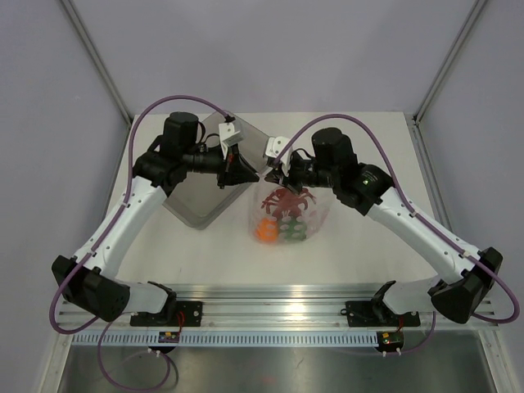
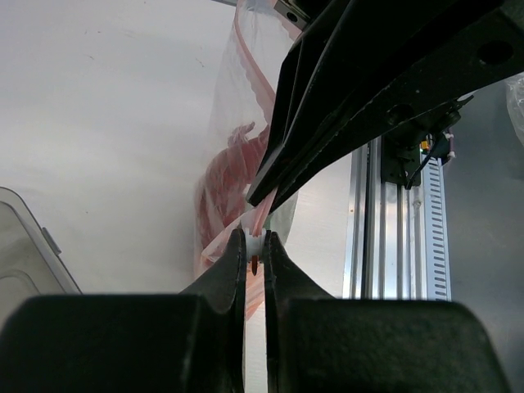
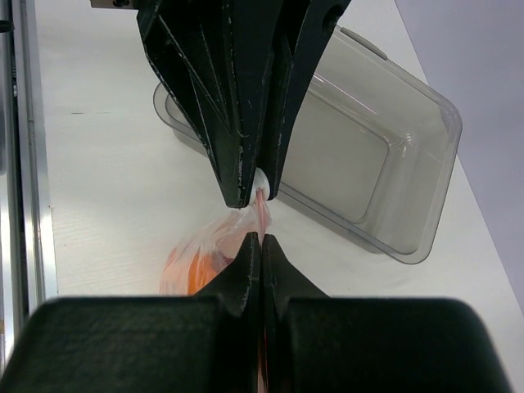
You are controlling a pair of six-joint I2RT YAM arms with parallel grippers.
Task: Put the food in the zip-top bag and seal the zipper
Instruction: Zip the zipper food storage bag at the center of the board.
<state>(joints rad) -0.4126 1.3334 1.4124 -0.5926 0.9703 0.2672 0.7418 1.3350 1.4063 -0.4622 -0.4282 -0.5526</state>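
Note:
The white piece is held shut in my left gripper, so that gripper should grab the pink zipper end (image 2: 255, 265) behind it, to free the white piece for my right gripper.
The clear zip-top bag (image 1: 284, 214) hangs between my two grippers just above the table. Inside it are the red crab (image 1: 286, 201), the orange fruit (image 1: 265, 232) and the green pepper (image 1: 293, 232). My left gripper (image 1: 252, 176) is shut on the pink zipper (image 2: 260, 219) at a small white piece (image 2: 255, 243). My right gripper (image 1: 275, 175) is shut on the same zipper strip (image 3: 262, 210), tip to tip with the left gripper's fingers (image 3: 241, 106). The crab shows through the bag in the left wrist view (image 2: 223, 176). The orange fruit shows in the right wrist view (image 3: 190, 264).
A rigid clear rectangular tray (image 1: 201, 192) stands left of the bag, under my left arm; it also shows in the right wrist view (image 3: 372, 151). The aluminium rail (image 1: 270, 311) runs along the table's near edge.

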